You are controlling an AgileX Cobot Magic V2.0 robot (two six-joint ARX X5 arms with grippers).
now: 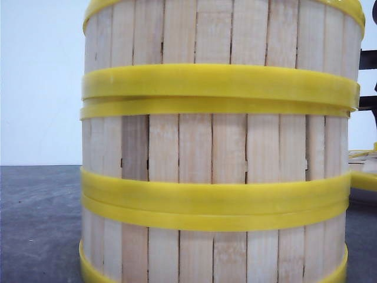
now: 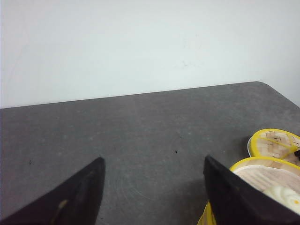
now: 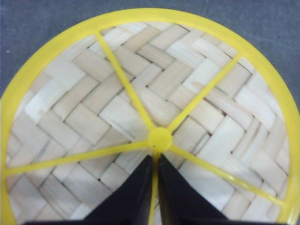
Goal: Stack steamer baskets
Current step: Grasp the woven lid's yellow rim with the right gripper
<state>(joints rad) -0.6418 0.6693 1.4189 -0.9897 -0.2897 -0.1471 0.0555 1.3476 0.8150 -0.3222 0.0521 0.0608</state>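
Note:
My right gripper is closed at the lid's thin yellow spoke, short of the lid's middle. It should go up, open and take the lid (image 3: 160, 139) by its middle.
A stack of three steamer baskets (image 1: 218, 153) fills the front view, pale slat walls with yellow rims between the tiers. In the left wrist view the top basket (image 2: 262, 174) shows beside the right finger, with a pale round item (image 2: 286, 194) inside it. My left gripper (image 2: 153, 161) hangs open over bare table beside the stack, nothing between its fingers. My right gripper (image 3: 154, 158) is shut on a thin yellow spoke of the flat woven lid (image 3: 93, 93), just below the lid's yellow hub (image 3: 160, 139). Dark gripper parts show at the right edge of the front view.
The dark grey table (image 2: 140, 126) ends at a white wall (image 2: 140, 42); its far corner is rounded. The lid (image 2: 274, 142) lies on the table just beyond the stack. A yellow-rimmed edge (image 1: 365, 171) peeks out at the right of the front view.

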